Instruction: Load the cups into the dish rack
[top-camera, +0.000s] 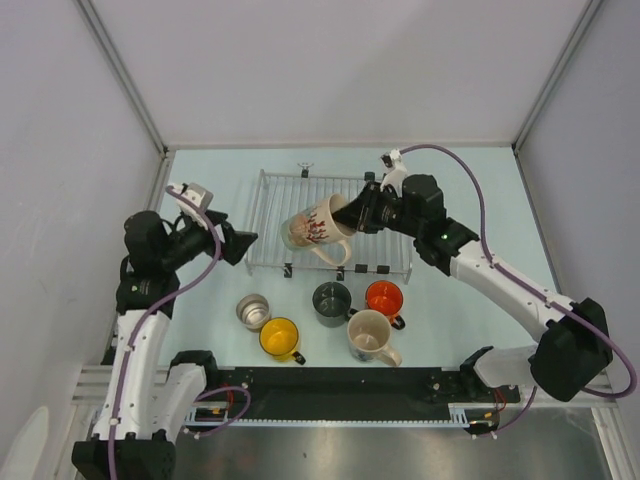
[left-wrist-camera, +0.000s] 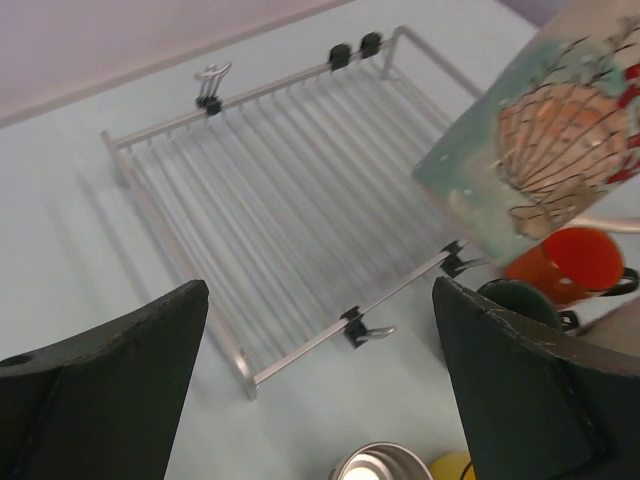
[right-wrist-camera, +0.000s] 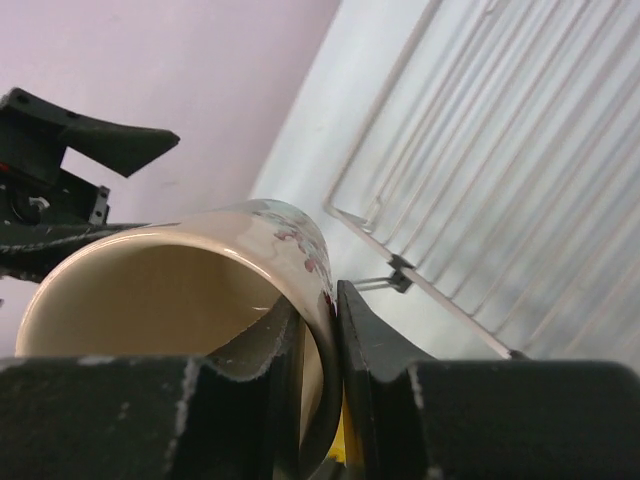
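Observation:
Next, I release the beige patterned mug from my right gripper above the dish rack's end beside my left gripper (top-camera: 273, 231), which takes it.
My right gripper (top-camera: 350, 216) is shut on the rim of a beige patterned mug (top-camera: 310, 230) and holds it tilted above the wire dish rack (top-camera: 275, 210). In the right wrist view one finger is inside the mug (right-wrist-camera: 190, 280) and one outside, gripper (right-wrist-camera: 322, 312). My left gripper (top-camera: 238, 246) is open and empty beside the rack's left front corner. In front of the rack stand the steel cup (top-camera: 253, 311), yellow cup (top-camera: 279, 338), dark grey mug (top-camera: 331, 301), orange-red mug (top-camera: 384, 299) and second beige mug (top-camera: 369, 336).
The rack (left-wrist-camera: 290, 200) holds no cups on its wires. The left wrist view shows the held mug (left-wrist-camera: 560, 150) at right, the orange-red mug (left-wrist-camera: 570, 262) and the steel cup (left-wrist-camera: 385, 465) below. White walls enclose the table.

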